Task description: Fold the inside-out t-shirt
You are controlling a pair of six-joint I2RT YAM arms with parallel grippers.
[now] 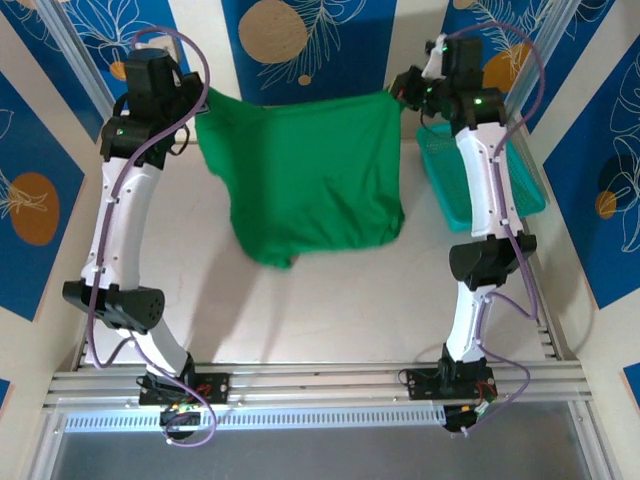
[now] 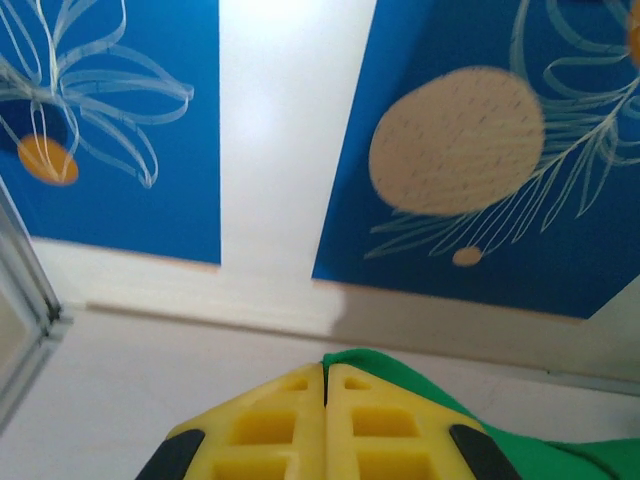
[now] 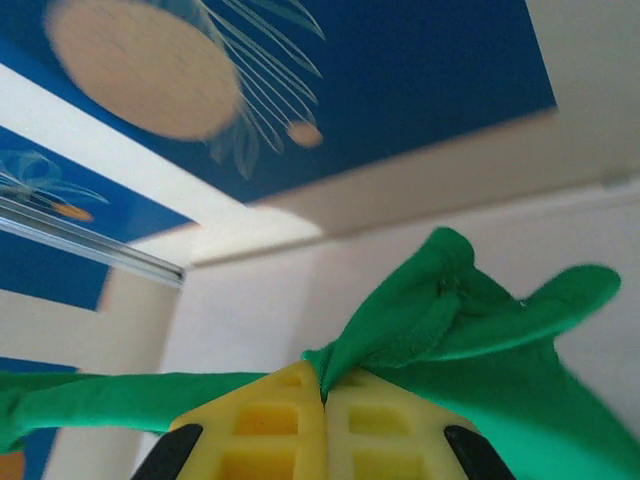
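Next, I release my left gripper's t-shirt corner on the white tabletop's far part [image 1: 240, 170], near the tan-circle panel. The shirt now hangs stretched above the table.
The bright green t-shirt [image 1: 305, 175] hangs stretched between both arms above the far part of the table, its lower edge swinging clear of the surface. My left gripper [image 1: 197, 100] is shut on the shirt's upper left corner; in the left wrist view green cloth [image 2: 400, 375] pokes out from between the closed yellow fingers [image 2: 270, 425]. On the upper right corner my right gripper [image 1: 402, 92] is shut, and in the right wrist view a bunched fold of the shirt [image 3: 430, 300] rises from the pinched yellow fingers [image 3: 380, 425].
A teal mesh basket [image 1: 450, 180] sits at the far right of the table, partly behind the right arm. Blue patterned wall panels [image 1: 300, 40] close off the back and sides. The white tabletop [image 1: 330, 310] lies between the arms' bases and the shirt.
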